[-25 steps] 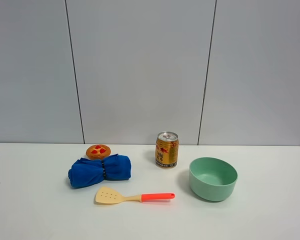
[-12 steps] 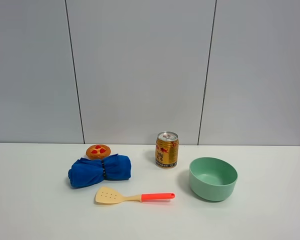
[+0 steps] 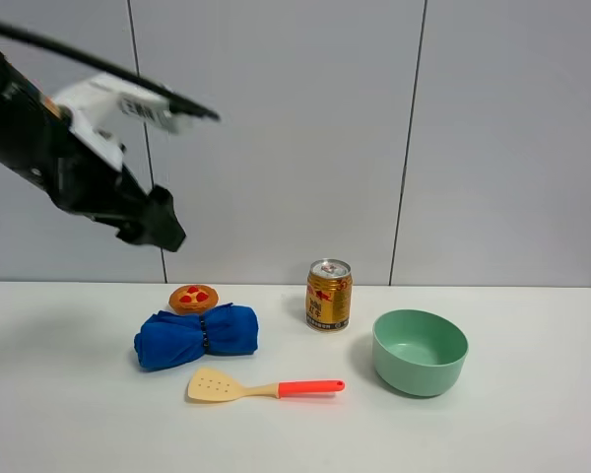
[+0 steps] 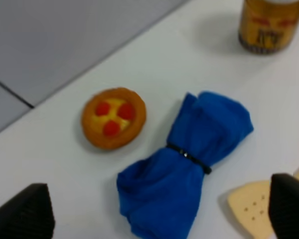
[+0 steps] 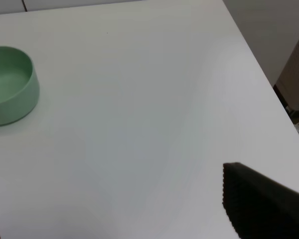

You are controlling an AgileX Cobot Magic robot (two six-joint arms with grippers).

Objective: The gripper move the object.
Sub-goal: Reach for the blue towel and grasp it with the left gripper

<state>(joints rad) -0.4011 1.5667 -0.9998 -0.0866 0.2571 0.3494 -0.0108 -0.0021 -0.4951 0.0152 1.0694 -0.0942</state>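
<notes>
The blue cloth bundle should next be taken hold of by my left gripper across its middle (image 3: 203,336) (image 4: 187,156), around the bundle's dark band.
The rolled blue cloth bundle (image 3: 197,337) with a dark band round its middle lies on the white table, left of centre. It also shows in the left wrist view (image 4: 189,164). My left gripper (image 3: 163,229), dark with a white bracket and black cable, hangs high above and to the left of the cloth, apart from it. In the left wrist view the left gripper (image 4: 157,219) is open, with its fingertips (image 4: 25,214) wide apart and the cloth below between them. My right gripper (image 5: 124,219) is open and empty over bare table, out of the exterior view.
A small fruit tart (image 3: 193,298) sits just behind the cloth. A beige spatula with an orange-red handle (image 3: 266,387) lies in front of it. A gold can (image 3: 329,295) stands at the centre and a green bowl (image 3: 420,352) to the right. The table's right edge (image 5: 259,64) is near the right gripper.
My left arm has swung into the exterior view from the upper left, where no arm showed before. The cloth and the other things have not moved.
</notes>
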